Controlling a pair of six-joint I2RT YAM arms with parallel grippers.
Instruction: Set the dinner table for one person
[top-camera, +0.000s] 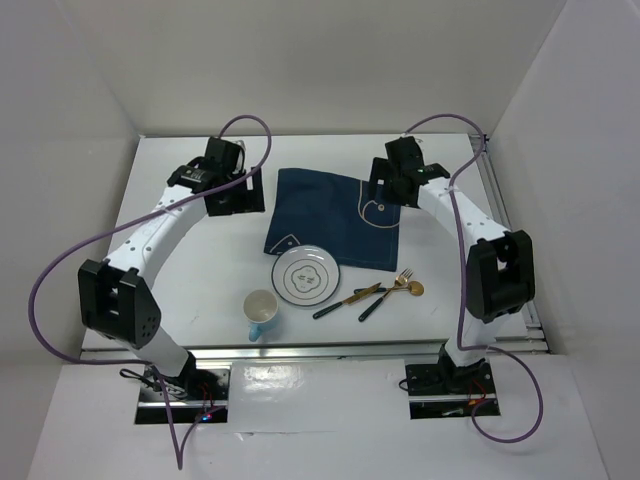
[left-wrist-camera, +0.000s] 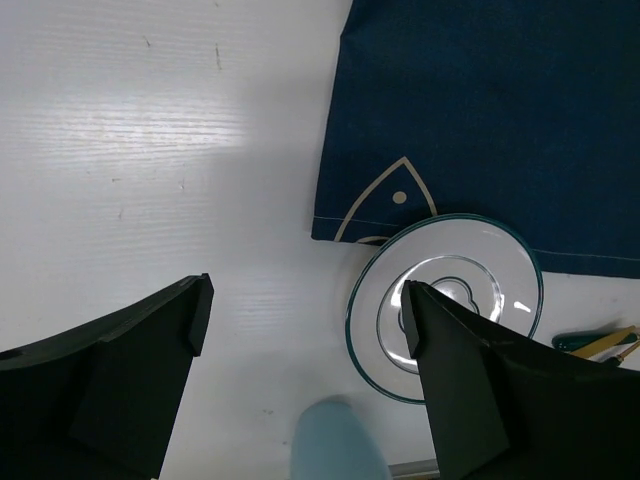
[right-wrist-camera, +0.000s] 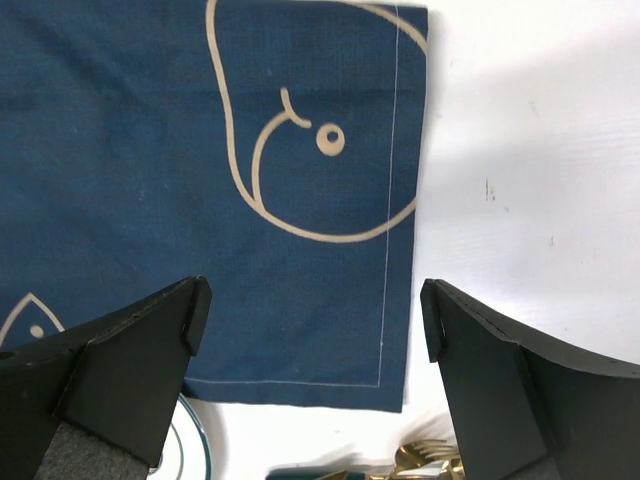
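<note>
The navy placemat is next: my right gripper needs to go down and close on its near edge (top-camera: 360, 264) (right-wrist-camera: 280, 392), between the plate and the placemat's corner by the fork.
The white dinner table (top-camera: 190, 290) carries a navy placemat (top-camera: 335, 215) with a fish drawing, lying askew in the middle. A white plate (top-camera: 306, 276) with a green rim overlaps its near edge. A light blue cup (top-camera: 261, 313) stands near left of the plate. Gold cutlery with green handles (top-camera: 375, 295) lies to the plate's right. My left gripper (top-camera: 235, 190) is open and empty above bare table left of the placemat. My right gripper (top-camera: 385, 195) is open and empty over the placemat's right part.
The left wrist view shows the table (left-wrist-camera: 150, 150), placemat (left-wrist-camera: 480, 120), plate (left-wrist-camera: 480, 255), cup (left-wrist-camera: 335, 445) and a cutlery handle (left-wrist-camera: 590, 342). The right wrist view shows the placemat (right-wrist-camera: 200, 150), the plate rim (right-wrist-camera: 192, 450) and gold fork tines (right-wrist-camera: 430, 458). White walls enclose the table.
</note>
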